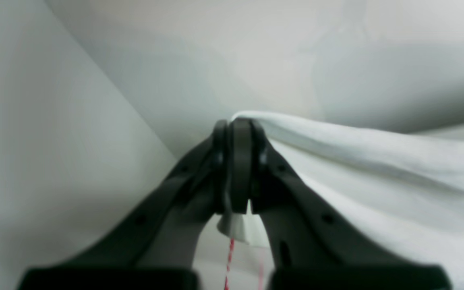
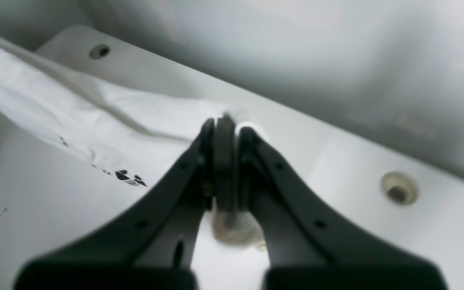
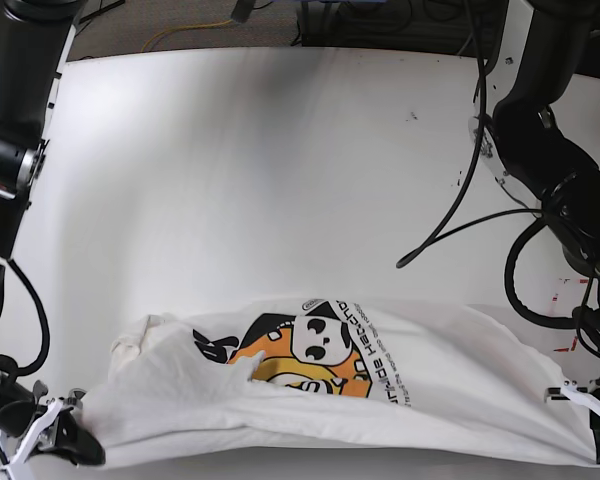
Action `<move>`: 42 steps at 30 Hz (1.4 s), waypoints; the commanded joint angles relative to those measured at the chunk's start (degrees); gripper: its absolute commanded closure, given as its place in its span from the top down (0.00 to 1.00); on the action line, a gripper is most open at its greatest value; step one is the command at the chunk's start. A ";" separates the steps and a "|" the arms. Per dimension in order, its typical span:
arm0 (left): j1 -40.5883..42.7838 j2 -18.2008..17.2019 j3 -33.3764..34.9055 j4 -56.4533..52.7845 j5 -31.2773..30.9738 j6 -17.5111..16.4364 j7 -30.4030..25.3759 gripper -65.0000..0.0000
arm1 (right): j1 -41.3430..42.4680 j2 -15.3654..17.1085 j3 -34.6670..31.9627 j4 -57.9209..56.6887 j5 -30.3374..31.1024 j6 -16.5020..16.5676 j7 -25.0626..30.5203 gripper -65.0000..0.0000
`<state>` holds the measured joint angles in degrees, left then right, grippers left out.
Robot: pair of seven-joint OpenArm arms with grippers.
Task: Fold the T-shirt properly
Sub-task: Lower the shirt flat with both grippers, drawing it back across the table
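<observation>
Next, I let go of the white T-shirt's corner with my left gripper near the edge (image 3: 560,118) of the table closest to my base, straight back from the red marks.
The white T-shirt (image 3: 450,395) lies along the table's front edge with its black-and-orange graphic (image 3: 315,355) facing up. It is stretched between my two grippers. My right gripper (image 3: 68,440), at the base view's lower left, is shut on one corner of the cloth. In the right wrist view the gripper (image 2: 224,121) pinches white fabric (image 2: 95,117), and a bit of print shows. My left gripper (image 3: 592,440), at the lower right, is shut on the other corner. In the left wrist view the gripper (image 1: 238,123) pinches the shirt's edge (image 1: 377,161).
The white table (image 3: 280,180) stretches behind the shirt. Black cables (image 3: 460,215) hang from the arm at the right. Small red marks (image 3: 565,290) sit near the right edge. Bolt holes (image 2: 398,189) show in the surface in the right wrist view.
</observation>
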<state>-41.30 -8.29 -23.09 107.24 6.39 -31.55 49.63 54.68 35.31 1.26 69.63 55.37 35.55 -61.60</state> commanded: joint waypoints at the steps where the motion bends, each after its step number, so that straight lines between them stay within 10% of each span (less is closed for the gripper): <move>1: -4.37 -0.89 0.10 0.14 0.07 0.65 -1.23 0.00 | 5.06 2.18 -1.30 0.84 0.93 -0.08 2.13 0.00; 16: -18.26 -8.28 1.86 -8.91 -0.46 -1.64 -0.18 0.00 | 13.41 7.28 -6.75 0.84 6.30 -0.08 -0.33 0.00; 37: 21.91 -5.64 -0.95 8.41 -0.72 -3.22 3.25 0.00 | -33.00 5.88 17.78 10.77 12.45 2.30 -2.18 0.00; 42: 28.86 -3.09 -6.14 8.32 -0.72 -8.45 3.17 0.00 | -41.88 2.89 21.82 14.55 12.45 2.30 -2.18 0.00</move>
<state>-12.53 -11.20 -27.77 114.50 5.19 -39.46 54.19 12.69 37.89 21.50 81.52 65.89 37.50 -66.24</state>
